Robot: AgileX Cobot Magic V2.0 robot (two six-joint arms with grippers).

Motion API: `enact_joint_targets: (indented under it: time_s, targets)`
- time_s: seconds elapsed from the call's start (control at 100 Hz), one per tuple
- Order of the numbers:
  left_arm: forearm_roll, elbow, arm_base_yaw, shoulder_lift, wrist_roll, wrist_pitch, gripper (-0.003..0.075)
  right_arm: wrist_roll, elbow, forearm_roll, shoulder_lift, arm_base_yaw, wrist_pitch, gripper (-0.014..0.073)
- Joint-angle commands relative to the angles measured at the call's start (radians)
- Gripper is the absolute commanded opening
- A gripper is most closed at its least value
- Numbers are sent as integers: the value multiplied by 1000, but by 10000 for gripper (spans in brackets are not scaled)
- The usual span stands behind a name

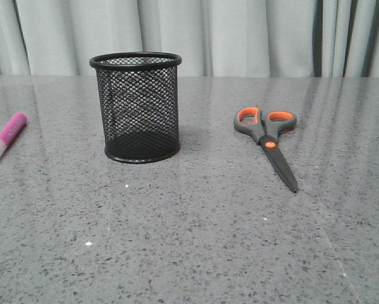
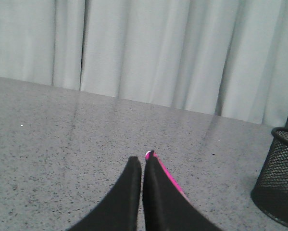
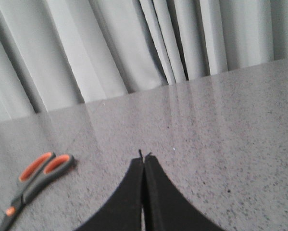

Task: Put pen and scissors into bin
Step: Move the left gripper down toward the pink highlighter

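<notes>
I will move my left gripper to the middle of the magenta pen point(image 1: 9, 135) next and close it there, so that the pen can go into the bin.
The black wire-mesh bin point(image 1: 137, 107) stands upright on the grey table, left of centre. The magenta pen point(image 1: 7, 137) lies at the far left edge of the front view. The scissors point(image 1: 268, 139) lie flat to the right of the bin, orange-lined handles away from me. Neither gripper shows in the front view. In the left wrist view my left gripper point(image 2: 142, 162) is shut and empty above the table; the pen point(image 2: 169, 177) lies on the table, mostly hidden behind one finger, and the bin point(image 2: 278, 180) is off to one side. My right gripper point(image 3: 144, 160) is shut and empty, with the scissors point(image 3: 35, 175) lying apart from it.
Pale grey curtains point(image 1: 240, 35) hang behind the table's far edge. The speckled grey tabletop point(image 1: 195, 240) stretches in front of the bin and scissors.
</notes>
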Motion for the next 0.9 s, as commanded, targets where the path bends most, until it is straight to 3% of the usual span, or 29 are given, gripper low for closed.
enact_joint_targets:
  time_s: [0.0, 0.25, 0.41, 0.68, 0.89]
  targets:
    - [-75, 25, 1, -27, -10, -67, -21, -6, 18, 58, -17, -1, -117, -76]
    - [-327, 24, 1, -27, -10, -87, -22, -6, 10, 273, -17, -1, -144, -76]
    - [-434, 0, 1, -27, -10, -97, -22, -6, -37, 295, -17, -1, -112, -75]
    - [-408, -118, 1, 54, 0, -14, -22, -8, -204, 264, 106, -1, 71, -59]
    - [-186, -337, 1, 268, 0, 227, -22, -8, -406, 136, 379, -1, 315, -59]
